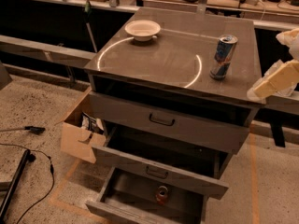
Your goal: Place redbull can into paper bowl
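The redbull can's middle [223, 58], between its silver top and the grey cabinet top, should be the next place my gripper goes to and closes.
The redbull can [223, 57] stands upright on the right side of the grey cabinet top [159, 59]. It is blue and silver with a silver top. The paper bowl [142, 30] is white and shallow and sits at the back left of the same top, well apart from the can. My gripper [271, 64] is at the right edge of the view, just right of the cabinet and right of the can. Its pale fingers [276, 80] stand apart, open and empty, and touch neither thing.
A shiny ring mark curves across the cabinet top. Below it, two drawers are pulled out, and the lowest [140, 195] holds a short reddish can [162, 194]. A cardboard box [81, 136] sits at the cabinet's left. Cables lie on the floor at left.
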Robot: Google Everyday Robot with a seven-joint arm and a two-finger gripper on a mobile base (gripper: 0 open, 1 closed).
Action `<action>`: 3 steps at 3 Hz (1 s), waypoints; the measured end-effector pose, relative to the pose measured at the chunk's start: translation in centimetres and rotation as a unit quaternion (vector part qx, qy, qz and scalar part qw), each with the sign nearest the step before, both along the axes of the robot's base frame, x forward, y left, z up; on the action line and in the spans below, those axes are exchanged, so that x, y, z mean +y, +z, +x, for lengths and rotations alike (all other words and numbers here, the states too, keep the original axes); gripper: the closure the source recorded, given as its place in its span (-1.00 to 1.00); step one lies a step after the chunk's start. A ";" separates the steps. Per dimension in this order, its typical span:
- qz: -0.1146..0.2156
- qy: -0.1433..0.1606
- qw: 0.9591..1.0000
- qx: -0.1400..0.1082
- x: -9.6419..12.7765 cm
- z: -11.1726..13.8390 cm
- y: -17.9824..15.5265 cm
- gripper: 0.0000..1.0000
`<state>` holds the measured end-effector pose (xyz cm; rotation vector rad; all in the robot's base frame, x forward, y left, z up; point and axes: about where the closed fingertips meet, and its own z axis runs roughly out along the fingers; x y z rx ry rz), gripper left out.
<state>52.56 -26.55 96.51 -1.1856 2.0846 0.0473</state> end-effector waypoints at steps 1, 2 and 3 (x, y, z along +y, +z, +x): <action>0.083 -0.010 0.995 -0.051 0.1 3.9 -1.4 -1.00; 0.118 -0.019 0.988 -0.097 -0.1 7.8 -3.4 -1.00; 0.123 -0.027 0.985 -0.115 -0.3 9.1 -3.7 -1.00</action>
